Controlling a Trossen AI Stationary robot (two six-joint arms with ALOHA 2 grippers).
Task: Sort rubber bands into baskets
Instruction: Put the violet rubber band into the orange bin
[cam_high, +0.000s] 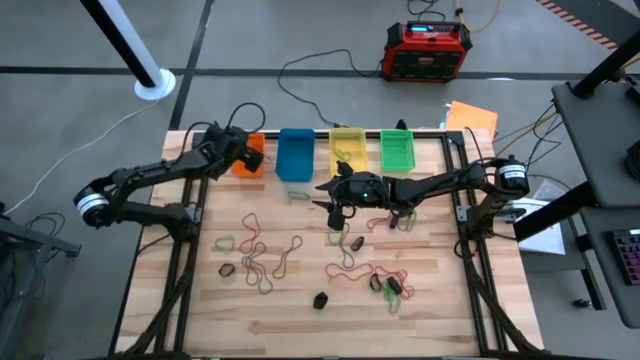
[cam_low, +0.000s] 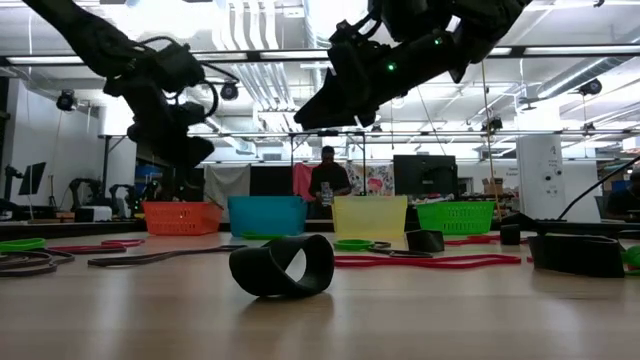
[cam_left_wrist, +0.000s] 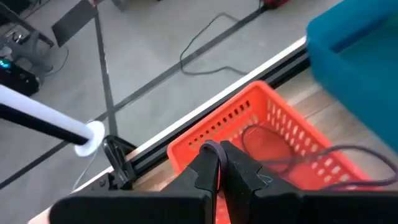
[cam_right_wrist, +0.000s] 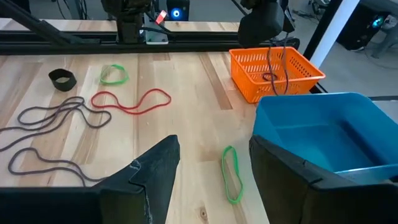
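The robot's left gripper will release the dark rubber band, now over the orange basket, inside the orange basket (cam_high: 252, 156) (cam_left_wrist: 277, 163), beside the blue basket.
Four baskets stand in a row along the table's far edge: orange (cam_high: 250, 158), blue (cam_high: 295, 155), yellow (cam_high: 347, 150) and green (cam_high: 397, 150). My left gripper (cam_high: 245, 150) is over the orange basket (cam_left_wrist: 261, 124), shut on a thin dark rubber band (cam_right_wrist: 273, 62). My right gripper (cam_high: 320, 195) hovers open above the table in front of the blue basket (cam_right_wrist: 323, 130), with a green band (cam_right_wrist: 231, 174) lying on the wood below its fingers. Several loose rubber bands (cam_high: 262, 250) lie spread over the table's middle and near part. My left gripper pinches the dark rubber band between its two fingertips, where a small bend of the band (cam_left_wrist: 214, 148) sticks out. The fingers slant down toward the orange basket from the table's left. The band hangs slack below them, its lower loop (cam_left_wrist: 267, 140) inside the basket.
A red-black box (cam_high: 428, 50) and black cables lie on the floor beyond the table. A white pole with a round base (cam_high: 155, 85) stands at the far left. A wide black band (cam_low: 283, 265) sits near the table's front edge. A person (cam_low: 328, 180) stands in the room behind.
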